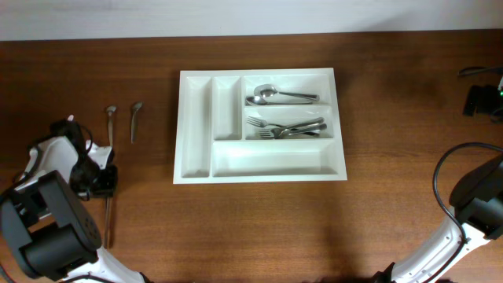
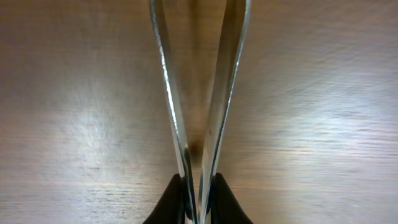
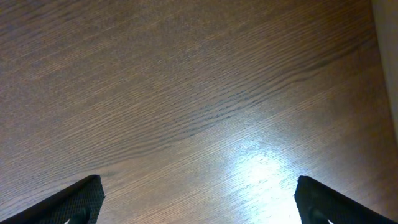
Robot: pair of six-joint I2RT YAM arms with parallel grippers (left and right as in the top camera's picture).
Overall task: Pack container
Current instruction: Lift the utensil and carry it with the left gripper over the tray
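The robot's left gripper will release the thin shiny metal cutlery in the long empty compartment (image 1: 270, 167) just below the forks. The cutlery is now held just above the wood.
The white container (image 1: 179, 126) lies at the table's middle, with spoons (image 1: 275, 96) in its top long compartment and forks (image 1: 287, 127) in the middle one. The other compartments show nothing inside. My left gripper (image 1: 98, 179) is at the far left of the table. In the left wrist view it (image 2: 200, 199) is shut on a pair of slim metal tongs, whose two arms spread apart away from the jaws, just above the wood. A thin metal piece (image 1: 108, 224) runs down from the gripper in the overhead view. My right gripper (image 3: 199, 196) is open and empty over bare wood.
Two spoon-like pieces (image 1: 111, 122) (image 1: 136, 119) lie on the table left of the container, above my left gripper. My right gripper sits at the far right edge. My right arm (image 1: 479, 200) is at the lower right.
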